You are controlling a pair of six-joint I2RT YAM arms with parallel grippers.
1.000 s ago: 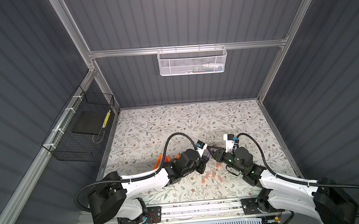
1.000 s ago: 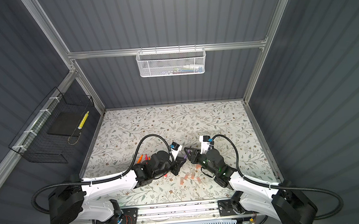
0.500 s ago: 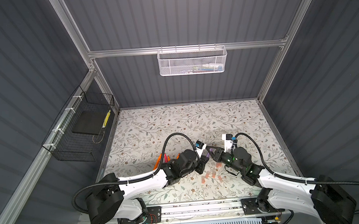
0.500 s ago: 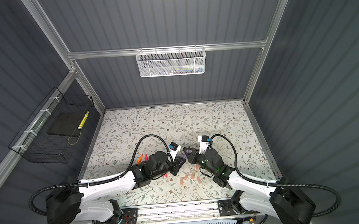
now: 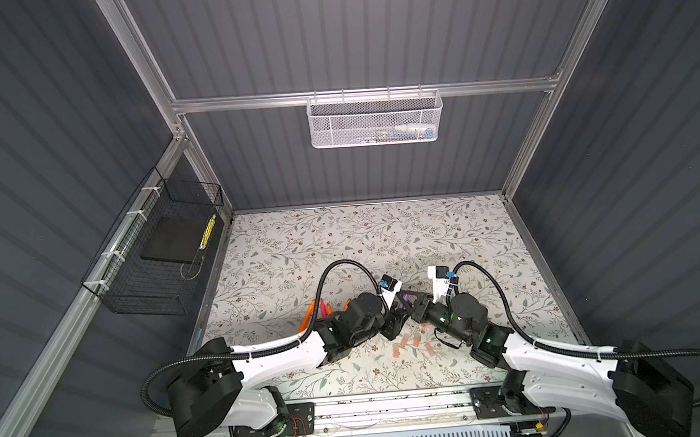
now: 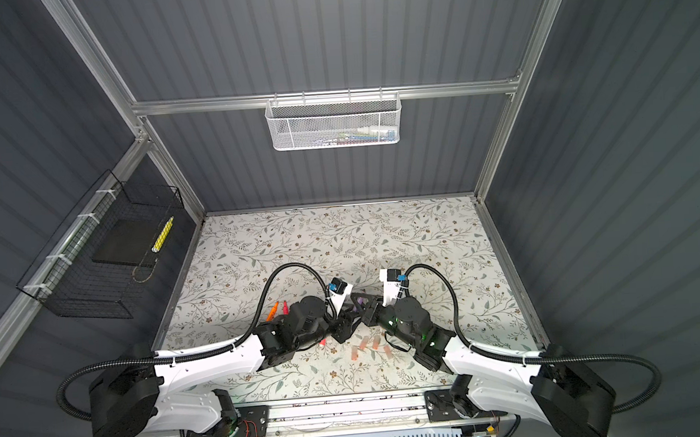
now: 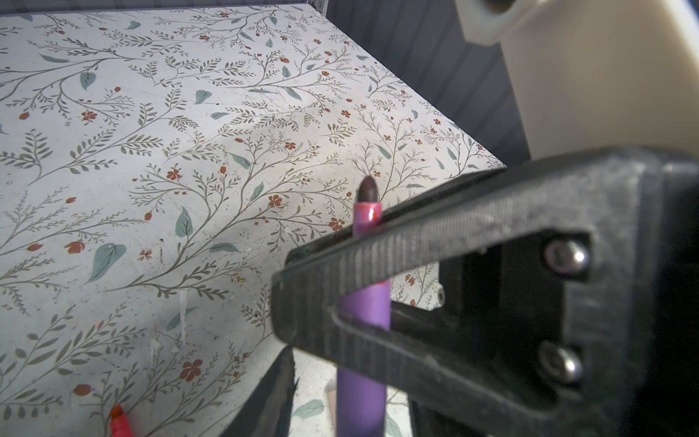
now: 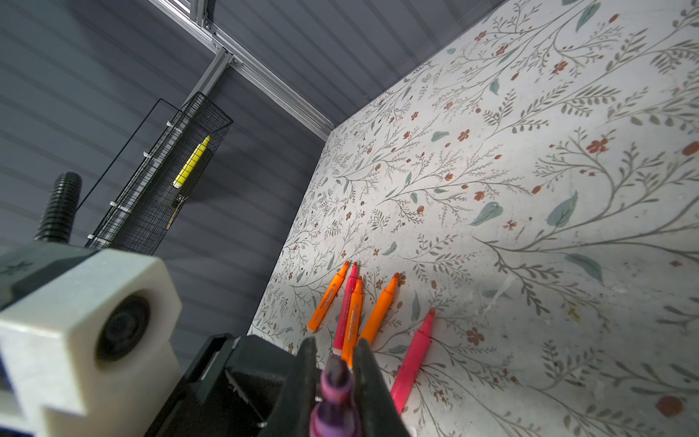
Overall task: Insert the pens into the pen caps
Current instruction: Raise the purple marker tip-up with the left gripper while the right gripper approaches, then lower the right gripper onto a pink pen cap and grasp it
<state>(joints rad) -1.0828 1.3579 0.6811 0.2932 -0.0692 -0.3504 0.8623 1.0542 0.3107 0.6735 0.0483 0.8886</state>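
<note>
The purple pen is held by my right gripper just under its dark tip, where a cap must go, so my left gripper takes the purple pen's lower body (image 7: 362,404) first.
The purple pen (image 7: 361,393) stands tip-up above the table between the two arms, also visible in both top views (image 5: 406,297) (image 6: 360,300). My right gripper (image 8: 336,350) is shut on the pen's upper part, just under the dark tip. Lower on the barrel, my left gripper (image 7: 348,397) is open, with a gap on either side of the pen. Three orange pens (image 8: 382,306) and two pink-red pens (image 8: 414,352) lie on the table beside the left arm. Several pale pen caps (image 5: 406,341) (image 6: 363,343) lie loose under the grippers.
A white mesh basket (image 5: 375,120) hangs on the rear wall. On the left wall a black wire basket (image 5: 155,256) holds a yellow stick (image 5: 208,235). Both arms meet near the front middle of the floral table (image 5: 341,236).
The right gripper has brought the purple pen between the left gripper's open fingers. The left arm has stayed almost in place.
</note>
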